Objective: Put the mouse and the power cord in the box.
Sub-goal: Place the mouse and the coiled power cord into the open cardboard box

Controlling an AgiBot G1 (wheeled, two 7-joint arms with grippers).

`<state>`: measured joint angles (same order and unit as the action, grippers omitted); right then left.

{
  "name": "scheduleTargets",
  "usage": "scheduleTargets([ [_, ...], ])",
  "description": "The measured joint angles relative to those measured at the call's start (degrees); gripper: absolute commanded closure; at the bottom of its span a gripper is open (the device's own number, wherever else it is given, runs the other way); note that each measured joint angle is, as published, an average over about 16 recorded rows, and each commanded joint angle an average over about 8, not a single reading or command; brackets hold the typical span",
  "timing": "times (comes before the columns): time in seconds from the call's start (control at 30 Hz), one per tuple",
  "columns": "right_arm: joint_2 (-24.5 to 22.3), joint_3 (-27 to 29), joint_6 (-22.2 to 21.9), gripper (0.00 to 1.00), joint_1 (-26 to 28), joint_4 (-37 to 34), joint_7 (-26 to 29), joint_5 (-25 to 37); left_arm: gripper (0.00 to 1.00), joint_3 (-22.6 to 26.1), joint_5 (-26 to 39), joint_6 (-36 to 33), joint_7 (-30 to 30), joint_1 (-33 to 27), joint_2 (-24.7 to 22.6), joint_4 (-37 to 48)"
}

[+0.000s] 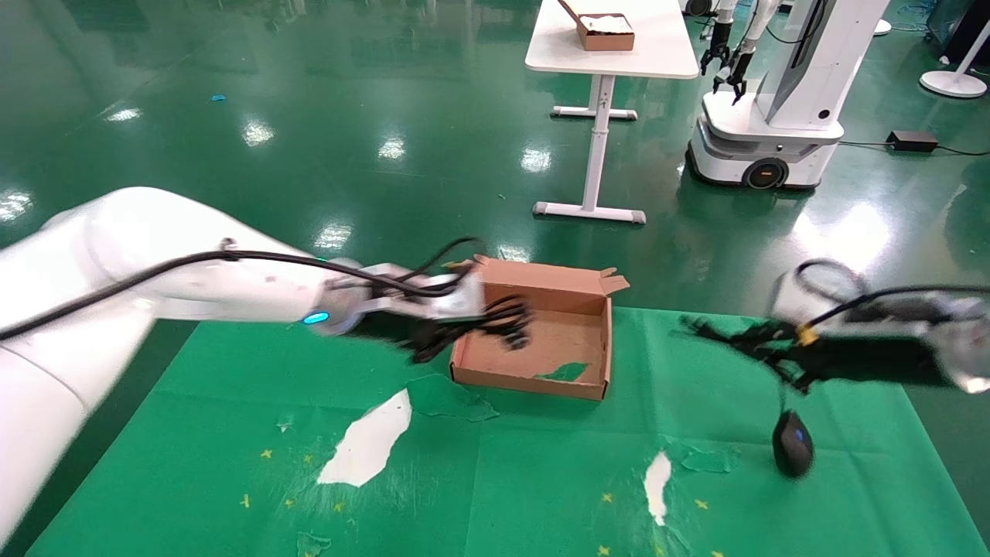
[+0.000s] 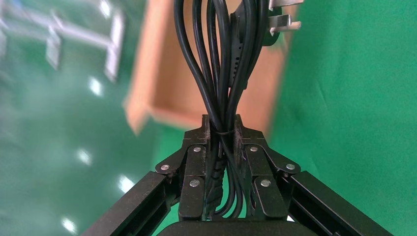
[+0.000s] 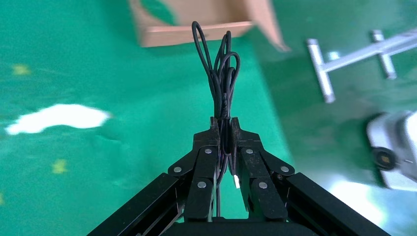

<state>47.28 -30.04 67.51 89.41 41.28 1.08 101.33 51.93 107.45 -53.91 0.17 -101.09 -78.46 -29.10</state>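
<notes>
My right gripper will let go of the mouse inside the brown box (image 1: 568,342) (image 3: 202,6), just behind the green scrap on the bottom of the box.
The brown cardboard box (image 1: 526,381) lies open on the green cloth, with a green scrap (image 1: 564,373) on its floor. My left gripper (image 1: 464,323) is at the box's left wall, shut on the power cord (image 1: 506,321). The cord's thick black loops and plug (image 2: 275,22) hang over the box (image 2: 162,88). To the right of the box, my right gripper (image 1: 766,340) is shut on the mouse's bundled thin cable (image 3: 221,83). The black mouse (image 1: 793,452) dangles below it on its cable, close to the cloth. I cannot tell whether it touches.
The green cloth has torn white patches (image 1: 371,441) (image 1: 657,483) near the front. Beyond the table's far edge stand a white table (image 1: 611,62) with a small brown box (image 1: 607,31), and another robot (image 1: 773,116) on the green floor.
</notes>
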Motion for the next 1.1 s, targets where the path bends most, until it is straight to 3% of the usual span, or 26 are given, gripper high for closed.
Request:
scheduleTargets([
  [0.2, -1.7, 0.8, 0.8, 1.0, 2.3, -2.8, -1.7, -0.6, 1.0, 6.7, -2.8, 6.7, 0.5, 1.0, -0.4, -7.2],
  [0.47, -2.5, 1.6, 1.8, 1.0, 3.7, -5.0, -3.3, -1.9, 0.03, 16.4, -4.9, 14.1, -1.0, 0.9, -0.4, -11.5],
  [0.8, -0.6, 2.7, 1.7, 1.0, 6.6, -5.5, -5.5, -3.8, 0.0, 23.8, -8.6, 18.1, -4.1, -0.8, -0.3, -11.6],
  [1.1, 6.3, 2.9, -1.2, 1.0, 10.1, -7.2, -8.2, -4.6, 0.0, 27.2, -11.9, 16.5, -7.4, -3.3, 0.7, -6.8],
])
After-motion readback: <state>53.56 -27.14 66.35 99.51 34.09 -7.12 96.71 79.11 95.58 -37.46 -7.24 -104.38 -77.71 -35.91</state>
